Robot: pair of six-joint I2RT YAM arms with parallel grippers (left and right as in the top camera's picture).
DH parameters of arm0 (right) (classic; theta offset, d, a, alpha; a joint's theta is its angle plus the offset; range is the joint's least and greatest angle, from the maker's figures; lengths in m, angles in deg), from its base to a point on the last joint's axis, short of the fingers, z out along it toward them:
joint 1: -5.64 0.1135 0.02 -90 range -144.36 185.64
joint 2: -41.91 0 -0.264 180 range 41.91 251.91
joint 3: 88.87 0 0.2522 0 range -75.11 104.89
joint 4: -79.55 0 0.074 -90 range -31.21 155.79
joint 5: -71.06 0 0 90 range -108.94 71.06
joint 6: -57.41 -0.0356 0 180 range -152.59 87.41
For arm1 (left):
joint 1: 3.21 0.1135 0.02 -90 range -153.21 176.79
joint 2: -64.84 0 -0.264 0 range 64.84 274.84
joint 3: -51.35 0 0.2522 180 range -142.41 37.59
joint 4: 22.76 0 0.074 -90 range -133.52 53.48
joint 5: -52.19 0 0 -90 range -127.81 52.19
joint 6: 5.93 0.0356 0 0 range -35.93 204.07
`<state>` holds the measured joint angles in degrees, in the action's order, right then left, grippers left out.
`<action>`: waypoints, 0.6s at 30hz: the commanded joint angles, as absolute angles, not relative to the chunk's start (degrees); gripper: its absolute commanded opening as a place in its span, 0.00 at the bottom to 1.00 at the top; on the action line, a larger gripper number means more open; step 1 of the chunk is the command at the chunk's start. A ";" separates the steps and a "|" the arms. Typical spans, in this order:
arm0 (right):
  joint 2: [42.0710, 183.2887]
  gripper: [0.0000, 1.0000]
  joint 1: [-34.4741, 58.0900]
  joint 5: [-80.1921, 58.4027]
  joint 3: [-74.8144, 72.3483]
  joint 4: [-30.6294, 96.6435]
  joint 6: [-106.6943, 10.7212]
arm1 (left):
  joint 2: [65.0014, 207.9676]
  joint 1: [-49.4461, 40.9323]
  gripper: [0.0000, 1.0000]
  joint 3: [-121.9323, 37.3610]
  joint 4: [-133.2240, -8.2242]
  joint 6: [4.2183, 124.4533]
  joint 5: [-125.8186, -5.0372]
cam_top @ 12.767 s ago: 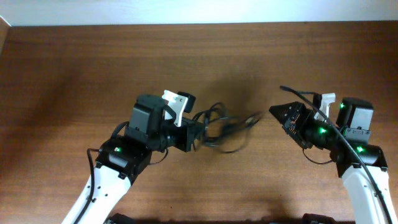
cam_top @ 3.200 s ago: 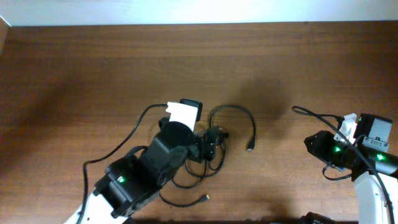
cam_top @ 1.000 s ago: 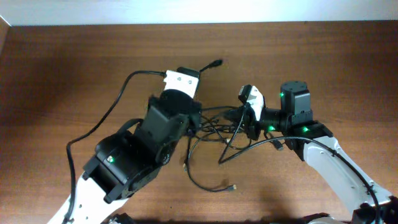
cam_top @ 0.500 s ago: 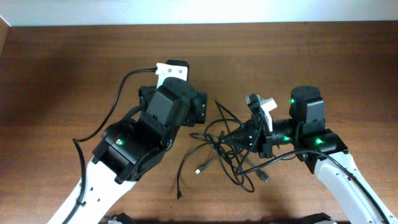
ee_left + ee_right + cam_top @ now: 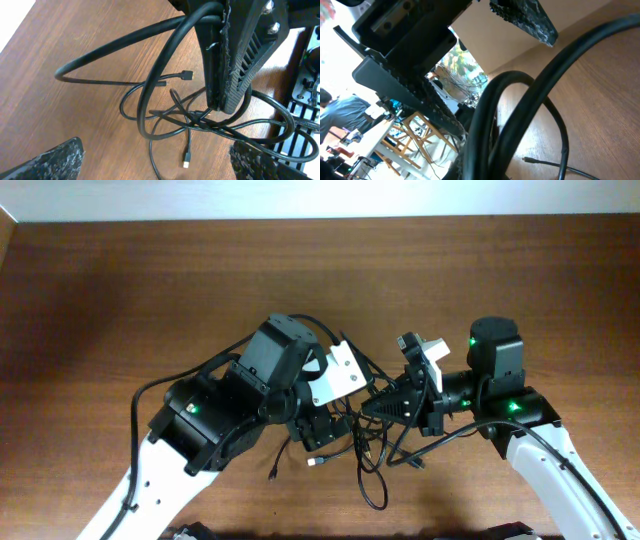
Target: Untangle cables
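Observation:
I can see my right gripper pinching strands of cable together above the tangle, so I will take their loop with my left gripper while my right gripper opens and grips by the tangle (image 5: 199, 121).
The cables (image 5: 362, 448) lie as a loose tangle of thin black cords on the wooden table (image 5: 120, 290), between the two arms. My right gripper (image 5: 370, 408) points left and is shut on a bundle of their loops. In the left wrist view its closed fingers (image 5: 235, 65) pinch two strands, and the cables (image 5: 165, 107) hang below with a small plug (image 5: 186, 162) on the wood. My left gripper (image 5: 160, 162) hovers wide open over the tangle, holding nothing. In the overhead view the left gripper (image 5: 322, 426) sits just left of the right one. The right wrist view is filled largely by the left gripper's dark body and the room beyond, with a thick black cable curving across the right side (image 5: 525, 120).
Loose cord ends trail toward the table's front edge (image 5: 372, 498). A thicker black arm cable (image 5: 170, 390) loops beside the left arm. The left gripper's rough fingers (image 5: 525, 20) cross the top of the right wrist view.
My left gripper has opened, let go of the cables and swung up and right over the tangle. My right gripper has moved to the left and shut on the cables.

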<state>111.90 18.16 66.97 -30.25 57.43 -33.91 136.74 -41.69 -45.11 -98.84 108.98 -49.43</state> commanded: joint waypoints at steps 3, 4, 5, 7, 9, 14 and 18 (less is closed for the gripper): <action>110.81 0.04 18.00 69.99 -29.88 57.83 -33.74 | 137.63 -41.49 0.86 -45.28 -98.56 110.81 -51.26; 110.81 0.04 18.03 70.01 -29.88 57.83 -33.76 | 139.23 -41.49 0.86 -45.28 -98.54 110.84 -51.59; 110.81 0.04 18.00 70.01 -29.88 57.85 -33.74 | 140.60 -41.49 0.85 -45.28 -98.38 110.84 -51.61; 110.81 0.04 18.00 69.99 -29.88 57.85 -33.74 | 143.77 -41.49 0.84 -45.28 -97.93 111.03 -53.28; 110.81 0.04 18.00 70.01 -29.88 57.85 -33.74 | 145.37 -41.49 0.59 -45.28 -97.25 111.03 -53.28; 110.83 0.36 18.00 68.48 -29.88 57.89 -33.71 | 144.10 -41.49 0.00 -45.91 -96.18 106.66 -52.53; 110.83 0.99 18.00 58.93 -29.88 55.42 -33.76 | 135.25 -41.51 0.00 -46.90 -97.33 92.89 -42.92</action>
